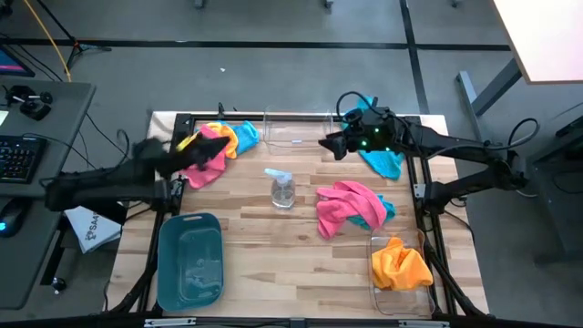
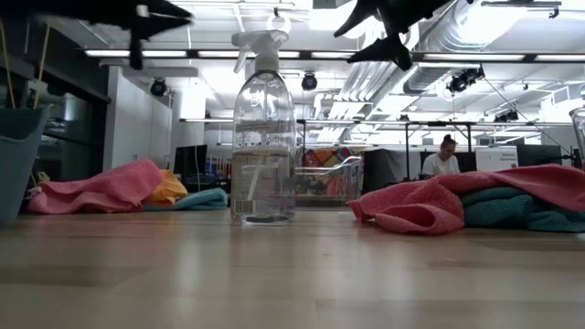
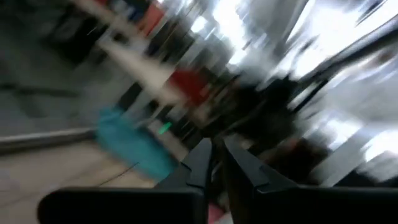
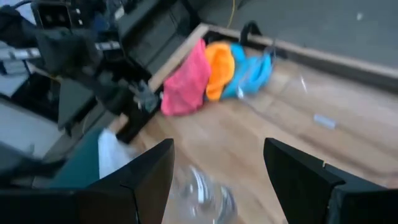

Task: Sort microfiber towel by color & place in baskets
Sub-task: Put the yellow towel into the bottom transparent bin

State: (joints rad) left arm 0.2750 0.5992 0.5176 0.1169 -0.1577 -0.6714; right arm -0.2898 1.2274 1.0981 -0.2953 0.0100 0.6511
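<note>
The orange towel lies between the pink towel and the teal-blue towel. Next, my left gripper grabs the far edge of the orange towel (image 1: 221, 129).
A pile of pink (image 1: 208, 157), orange (image 1: 225, 137) and teal-blue (image 1: 248, 137) towels lies at the far left; it also shows in the right wrist view (image 4: 186, 84). A pink and teal pile (image 1: 351, 205) lies right of centre. A teal towel (image 1: 383, 162) lies under my right arm. An orange towel (image 1: 401, 262) sits in the near-right clear basket (image 1: 378, 296). My left gripper (image 1: 199, 148) hovers above the far-left pile, its fingers together (image 3: 214, 163). My right gripper (image 1: 330, 144) is open and empty (image 4: 217, 168), high above the table near the far clear basket (image 1: 296, 128).
A clear spray bottle (image 1: 282, 187) stands upright at the table's middle, between the two piles. The teal basket (image 1: 189, 258) stands at the near left. Bare wood lies along the near edge between the teal basket and the near-right clear basket.
</note>
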